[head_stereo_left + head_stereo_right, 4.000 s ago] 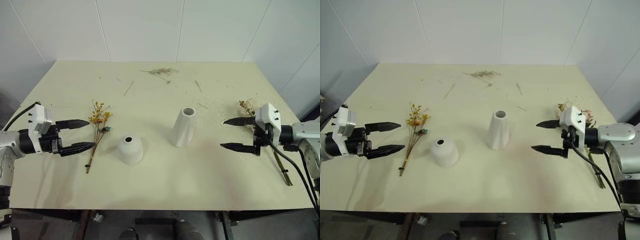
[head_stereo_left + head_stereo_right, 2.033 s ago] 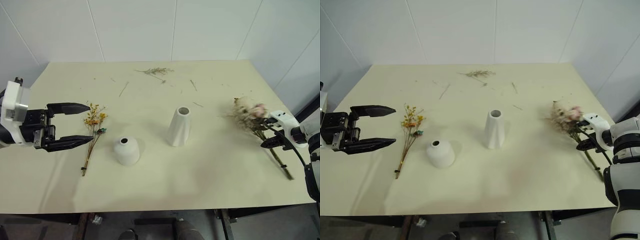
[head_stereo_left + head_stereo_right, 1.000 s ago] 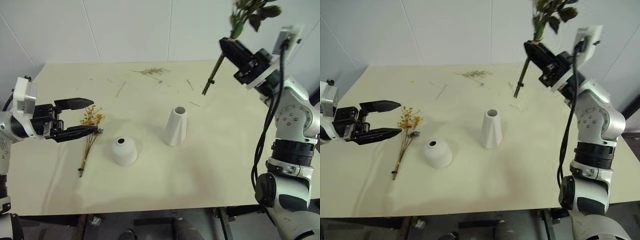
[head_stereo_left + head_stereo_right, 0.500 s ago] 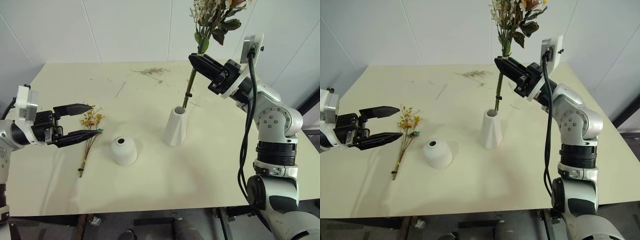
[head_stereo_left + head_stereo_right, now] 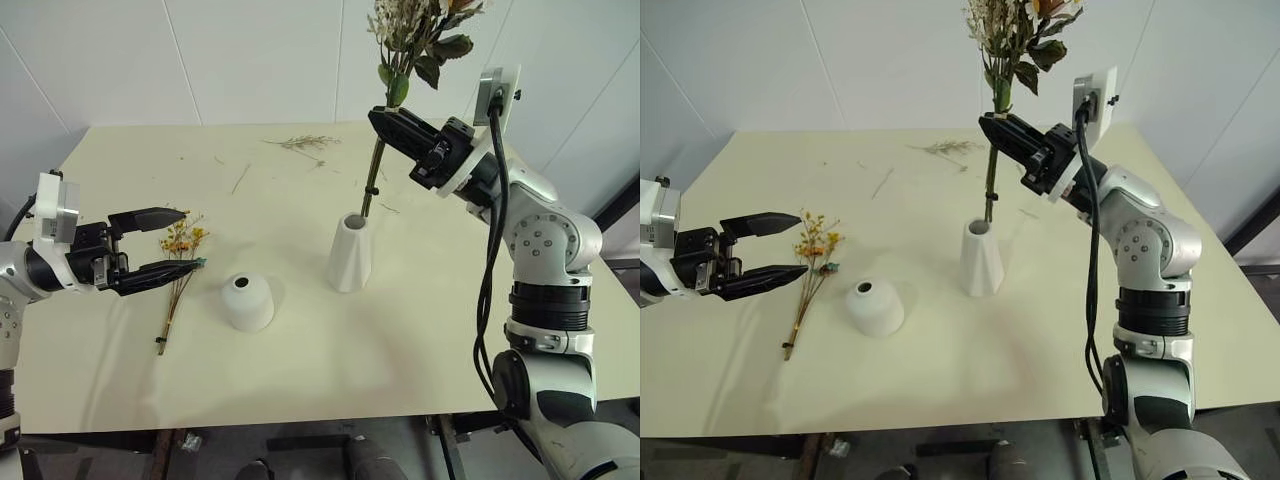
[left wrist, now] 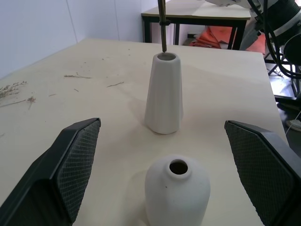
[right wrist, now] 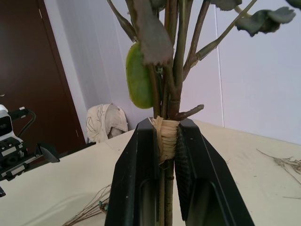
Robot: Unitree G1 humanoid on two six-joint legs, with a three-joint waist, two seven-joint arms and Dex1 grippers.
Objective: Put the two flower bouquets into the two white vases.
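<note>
Next, my right gripper lets go of the large bouquet with its stems in the opening of the tall white vase point(image 5: 359, 221).
My right gripper point(image 5: 386, 119) is shut on the stems of the large bouquet point(image 5: 415, 30) at its raffia tie point(image 7: 165, 135) and holds it upright, high over the table. The stem's lower end point(image 5: 366, 200) reaches the mouth of the tall white vase point(image 5: 350, 255), as the left wrist view also shows at the rim point(image 6: 164, 55). The short white vase point(image 5: 247, 302) stands to its left, nothing in its hole point(image 6: 178, 166). The small yellow-orange sprig point(image 5: 178, 270) lies flat on the table. My left gripper point(image 5: 192, 238) hovers open just left of the sprig's flower heads.
Loose dried twigs point(image 5: 305, 143) lie scattered at the back of the cream table point(image 5: 330, 370). Bare tabletop spreads in front of both vases and to the right of the tall one. My right arm point(image 5: 545, 230) rises at the table's right side.
The right gripper lifted the large bouquet off the table's right side, carried it left and brought its stem end onto the tall vase's mouth. The left gripper stayed open beside the sprig.
</note>
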